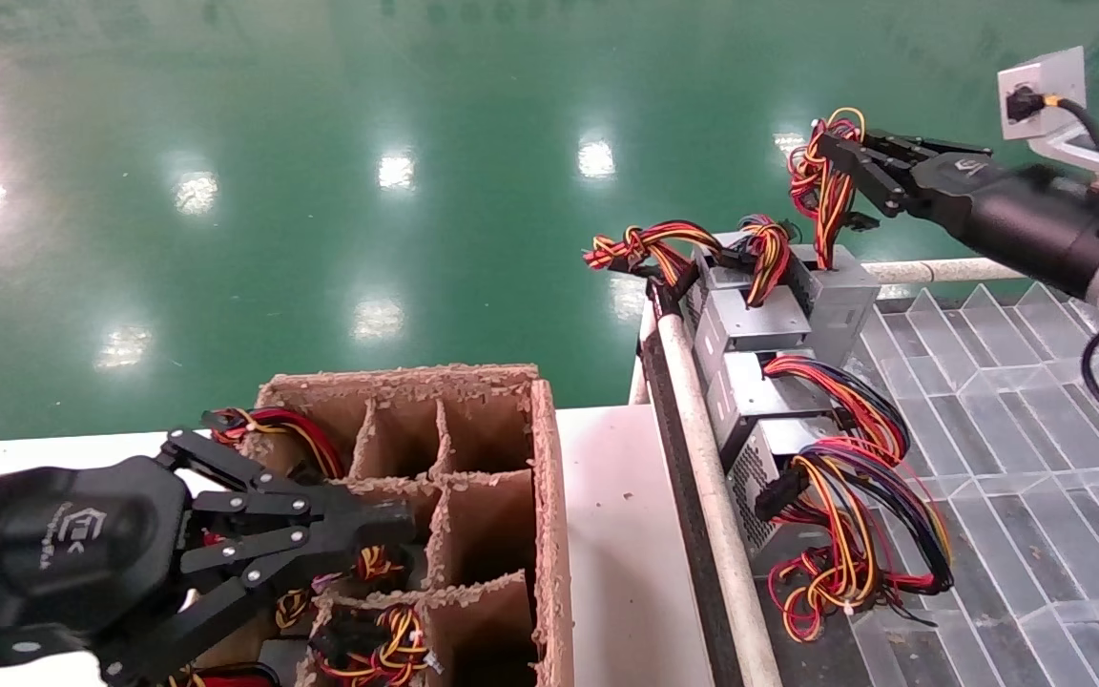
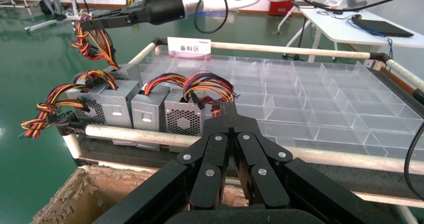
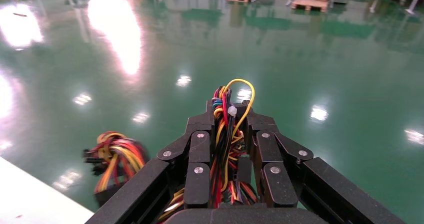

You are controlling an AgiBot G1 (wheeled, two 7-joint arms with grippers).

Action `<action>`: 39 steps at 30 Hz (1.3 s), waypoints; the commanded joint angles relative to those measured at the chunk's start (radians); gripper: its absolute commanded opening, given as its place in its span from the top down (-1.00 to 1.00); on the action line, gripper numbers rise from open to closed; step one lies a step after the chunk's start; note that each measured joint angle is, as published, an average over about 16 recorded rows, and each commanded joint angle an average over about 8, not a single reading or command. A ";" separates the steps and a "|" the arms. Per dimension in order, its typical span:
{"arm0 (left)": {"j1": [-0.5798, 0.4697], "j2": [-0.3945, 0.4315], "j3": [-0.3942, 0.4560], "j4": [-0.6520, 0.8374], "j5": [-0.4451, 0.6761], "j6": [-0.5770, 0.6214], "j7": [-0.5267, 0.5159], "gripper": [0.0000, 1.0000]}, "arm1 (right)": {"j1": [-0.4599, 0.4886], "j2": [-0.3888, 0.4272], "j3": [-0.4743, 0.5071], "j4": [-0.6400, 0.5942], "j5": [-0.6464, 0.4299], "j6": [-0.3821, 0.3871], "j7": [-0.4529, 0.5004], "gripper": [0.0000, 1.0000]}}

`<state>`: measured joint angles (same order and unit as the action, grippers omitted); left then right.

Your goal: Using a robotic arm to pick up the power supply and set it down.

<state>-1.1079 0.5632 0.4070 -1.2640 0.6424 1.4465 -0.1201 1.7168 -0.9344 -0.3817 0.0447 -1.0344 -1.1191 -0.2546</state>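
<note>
The power supply will go down at the clear tray's far end (image 1: 846, 311), against the row of grey units, set there by my right gripper.
My right gripper (image 1: 840, 153) is at the far right, above the end of a row of grey units, shut on the tied red, yellow and black wire bundle (image 1: 826, 186) of the power supply (image 1: 840, 296). The small grey box hangs or rests right under the bundle, against its neighbours; I cannot tell which. In the right wrist view the wires (image 3: 225, 134) run between the shut fingers of this gripper (image 3: 227, 108). The left wrist view shows the right arm's gripper (image 2: 87, 24) holding the bundle (image 2: 95, 43). My left gripper (image 1: 397, 520) (image 2: 227, 106) is shut and empty over the cardboard box.
A cardboard box with dividers (image 1: 549, 496) at the lower left holds wired units in some cells. Other grey units (image 1: 759, 329) line a white rail (image 1: 702, 458). A clear divided tray (image 1: 988, 429) lies to the right. A white camera box (image 1: 1041, 91) is mounted on the right arm.
</note>
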 commanded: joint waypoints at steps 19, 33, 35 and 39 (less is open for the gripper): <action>0.000 0.000 0.000 0.000 0.000 0.000 0.000 1.00 | 0.005 0.018 -0.022 -0.016 -0.031 -0.108 -0.001 -1.00; 0.000 0.000 0.000 0.000 0.000 0.000 0.000 1.00 | 0.071 0.044 -0.086 0.003 -0.122 -0.210 0.007 -1.00; 0.000 0.000 0.000 0.000 0.000 0.000 0.000 1.00 | 0.090 0.047 -0.108 0.011 -0.156 -0.203 0.002 -1.00; 0.000 0.000 0.000 0.000 0.000 0.000 0.000 1.00 | 0.126 0.049 -0.144 0.023 -0.209 -0.195 -0.001 -1.00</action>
<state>-1.1080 0.5632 0.4072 -1.2640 0.6423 1.4465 -0.1200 1.8370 -0.8858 -0.5142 0.0662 -1.2262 -1.3203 -0.2584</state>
